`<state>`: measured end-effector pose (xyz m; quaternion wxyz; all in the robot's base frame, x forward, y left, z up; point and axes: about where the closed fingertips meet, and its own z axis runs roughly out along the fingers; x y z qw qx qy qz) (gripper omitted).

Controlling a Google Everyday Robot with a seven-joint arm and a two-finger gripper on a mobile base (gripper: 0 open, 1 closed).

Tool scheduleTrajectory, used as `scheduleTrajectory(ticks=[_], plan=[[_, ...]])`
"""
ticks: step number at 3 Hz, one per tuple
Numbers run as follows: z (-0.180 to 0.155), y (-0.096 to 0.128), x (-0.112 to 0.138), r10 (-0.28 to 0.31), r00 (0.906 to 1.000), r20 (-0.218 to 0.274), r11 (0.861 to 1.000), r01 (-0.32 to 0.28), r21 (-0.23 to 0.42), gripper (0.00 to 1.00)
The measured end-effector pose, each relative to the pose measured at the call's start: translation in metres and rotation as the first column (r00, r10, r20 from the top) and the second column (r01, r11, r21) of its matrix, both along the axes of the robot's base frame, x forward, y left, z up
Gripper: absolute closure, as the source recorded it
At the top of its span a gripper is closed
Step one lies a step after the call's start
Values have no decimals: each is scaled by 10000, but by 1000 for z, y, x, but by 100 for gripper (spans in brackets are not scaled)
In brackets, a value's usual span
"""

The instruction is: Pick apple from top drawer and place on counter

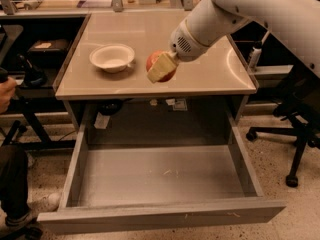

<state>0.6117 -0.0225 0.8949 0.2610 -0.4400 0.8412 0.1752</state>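
Next, my gripper lets go of the red-orange apple on the counter's front part (pixel 156 65), just beside the white bowl.
The red-orange apple (pixel 158 63) is held in my gripper (pixel 161 68), whose cream fingers are shut on it. It hangs just above the front part of the beige counter (pixel 200 59), right of the white bowl. The grey top drawer (pixel 160 176) is pulled wide open below the counter and its floor is bare. My white arm reaches in from the upper right.
A white bowl (pixel 112 57) sits on the counter's left part. An office chair (pixel 295 129) stands to the right of the drawer. A person's leg and shoe (pixel 20 194) are at the lower left. Shelving with dark items stands at the left.
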Motion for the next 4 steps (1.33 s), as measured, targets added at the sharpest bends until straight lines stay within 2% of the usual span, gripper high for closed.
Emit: scheduleTrajectory(ticks=[2, 3, 4], plan=[[-22, 17, 75, 402, 9980, -486, 9989, -414, -234, 100], [-32, 22, 103, 500, 9972, -557, 9971, -530, -544, 100], [-47, 24, 117, 443, 9972, -600, 9960, -488, -749, 100]])
